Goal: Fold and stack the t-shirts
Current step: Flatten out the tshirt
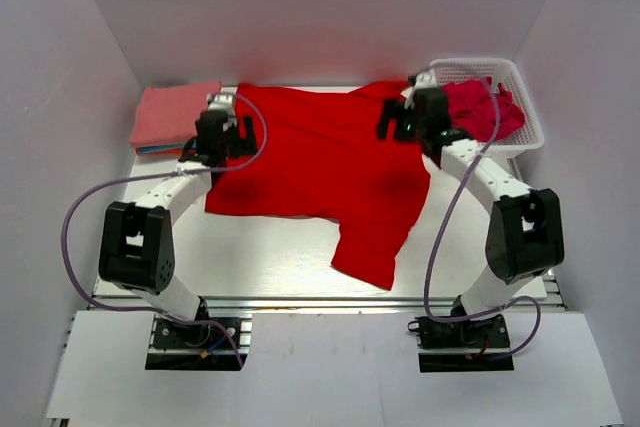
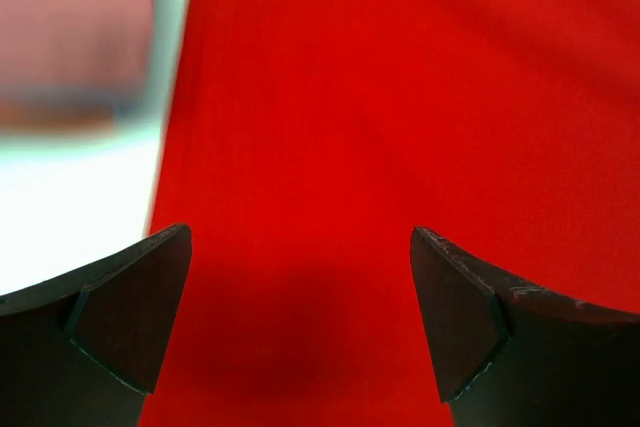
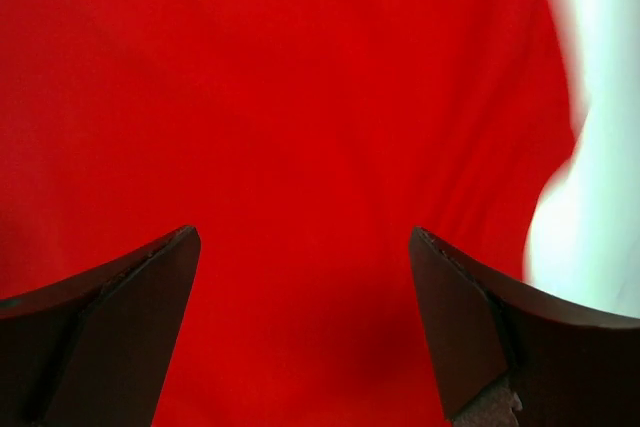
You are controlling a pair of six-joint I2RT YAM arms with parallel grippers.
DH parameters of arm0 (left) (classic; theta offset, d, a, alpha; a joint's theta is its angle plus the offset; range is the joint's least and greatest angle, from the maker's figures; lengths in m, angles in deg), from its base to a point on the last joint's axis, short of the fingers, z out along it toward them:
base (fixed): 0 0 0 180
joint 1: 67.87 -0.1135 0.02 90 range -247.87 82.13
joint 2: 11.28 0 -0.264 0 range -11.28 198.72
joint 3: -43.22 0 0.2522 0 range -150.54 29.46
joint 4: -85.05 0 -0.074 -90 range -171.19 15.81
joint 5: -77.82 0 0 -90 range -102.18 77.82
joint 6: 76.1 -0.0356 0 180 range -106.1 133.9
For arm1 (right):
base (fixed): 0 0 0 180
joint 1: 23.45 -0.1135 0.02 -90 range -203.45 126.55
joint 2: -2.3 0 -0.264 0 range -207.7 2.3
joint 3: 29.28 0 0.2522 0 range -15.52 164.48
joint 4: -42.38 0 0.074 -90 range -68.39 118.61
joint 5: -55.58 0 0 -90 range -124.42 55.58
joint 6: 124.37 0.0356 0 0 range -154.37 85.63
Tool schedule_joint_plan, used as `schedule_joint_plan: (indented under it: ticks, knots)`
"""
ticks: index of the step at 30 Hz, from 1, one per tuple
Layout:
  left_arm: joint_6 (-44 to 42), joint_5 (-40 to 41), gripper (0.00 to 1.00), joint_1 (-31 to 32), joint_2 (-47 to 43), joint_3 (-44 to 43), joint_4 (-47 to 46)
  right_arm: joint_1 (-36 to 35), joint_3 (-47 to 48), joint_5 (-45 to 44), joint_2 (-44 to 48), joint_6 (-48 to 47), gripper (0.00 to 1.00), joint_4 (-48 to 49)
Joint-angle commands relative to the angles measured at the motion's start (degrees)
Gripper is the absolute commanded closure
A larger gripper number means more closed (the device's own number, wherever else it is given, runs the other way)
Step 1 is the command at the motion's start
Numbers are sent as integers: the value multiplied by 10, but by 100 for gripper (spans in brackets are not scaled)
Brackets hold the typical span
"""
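Observation:
I should close my left gripper on the red t-shirt's near hem corner (image 1: 210, 210), the one on the same side as the folded salmon-pink shirt.
A bright red t-shirt (image 1: 320, 162) lies spread on the table, one part hanging toward the near edge. It fills the left wrist view (image 2: 400, 127) and the right wrist view (image 3: 300, 117). My left gripper (image 1: 222, 119) is open just above the shirt's far left edge, jaws wide apart (image 2: 300, 297). My right gripper (image 1: 398, 119) is open above the shirt's far right part (image 3: 305, 297). A folded salmon-pink shirt (image 1: 175, 115) lies on a stack at the far left, a teal layer under it. A crimson-pink shirt (image 1: 485, 107) sits in the basket.
A white lattice basket (image 1: 525, 132) stands at the far right corner. White walls close in the table on three sides. Bare white table (image 1: 280, 247) shows near the front left. Purple cables loop beside both arms.

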Motion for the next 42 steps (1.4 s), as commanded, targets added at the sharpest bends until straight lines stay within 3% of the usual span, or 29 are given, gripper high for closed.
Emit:
schedule_joint_plan:
  ticks: [1, 7, 17, 25, 28, 36, 42]
  knots:
    - [83, -14, 0, -12, -42, 60, -4, -7, -46, -12, -14, 59, 10, -110]
    - [147, 57, 0, -12, -16, 87, 39, -2, -99, -13, -44, 102, 10, -123]
    - [233, 94, 0, -12, -4, 177, 47, 23, -132, -53, -90, 152, 10, -137]
    - [262, 29, 0, -12, -17, 260, 19, 44, -135, -77, -95, 141, 10, -164]
    - [269, 7, 0, -12, -28, 265, 63, 52, -145, -104, -77, 139, 10, -165]
    - [300, -58, 0, -1, -152, 334, 164, 48, -153, -126, -32, 113, 10, -191]
    - [300, -8, 0, -1, -250, 307, 179, 22, -182, -85, 49, 48, 10, -155]
